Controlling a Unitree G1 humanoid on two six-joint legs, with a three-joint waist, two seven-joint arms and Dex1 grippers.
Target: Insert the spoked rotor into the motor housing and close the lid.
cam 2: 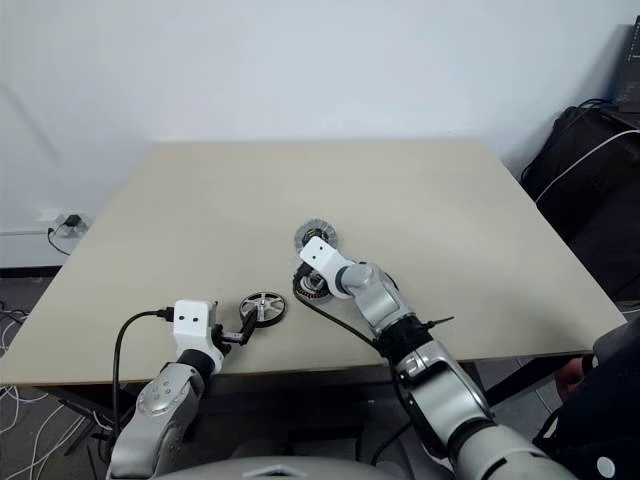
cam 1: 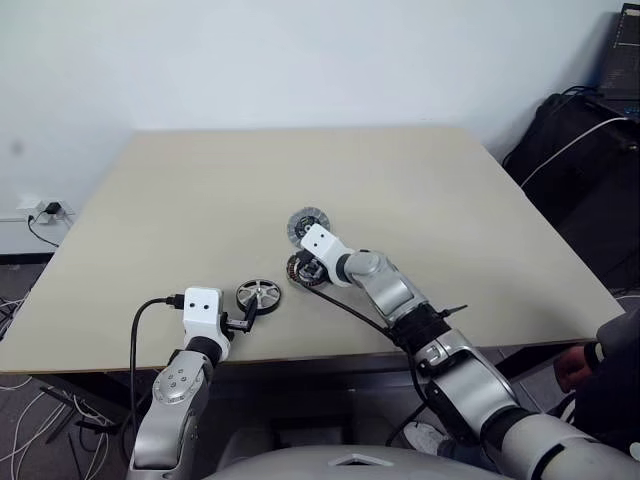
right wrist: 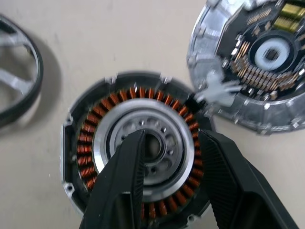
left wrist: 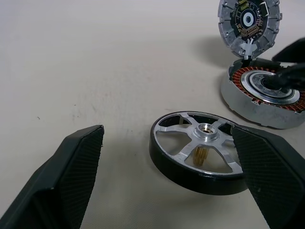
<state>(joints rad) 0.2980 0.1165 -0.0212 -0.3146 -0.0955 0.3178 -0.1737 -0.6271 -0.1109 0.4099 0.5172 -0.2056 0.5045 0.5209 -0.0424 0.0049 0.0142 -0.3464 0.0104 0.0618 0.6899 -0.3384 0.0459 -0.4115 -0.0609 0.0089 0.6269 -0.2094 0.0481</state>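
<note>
The small ring is off-centre over the motor housing's central hole, so the robot's right gripper needs to pinch the ring's edge point(right wrist: 164, 141), lift it and lower it centred.
The spoked rotor point(cam 1: 258, 294) lies flat near the table's front edge, silver spokes up, dark rim around it. My left gripper point(left wrist: 167, 136) is open and higher than it, and the rotor point(left wrist: 202, 152) lies beyond and below the fingertips, towards the right-hand finger point(left wrist: 267, 171). The motor housing point(right wrist: 88, 138), with its copper winding ring showing, lies just right of the rotor. My right gripper point(right wrist: 171, 138) hovers open over its pale centre, one fingertip above the central hole. The lid point(cam 1: 308, 222) lies just behind the housing, circuit face up point(right wrist: 252, 67), joined to it by a small white piece.
The beige table point(cam 1: 200, 200) has broad bare room behind and to the left of the parts. Black bags point(cam 1: 575, 150) stand off its right side. A person's hand point(cam 1: 572, 366) shows at the lower right. Cables lie on the floor at left, and a power socket is on the wall there.
</note>
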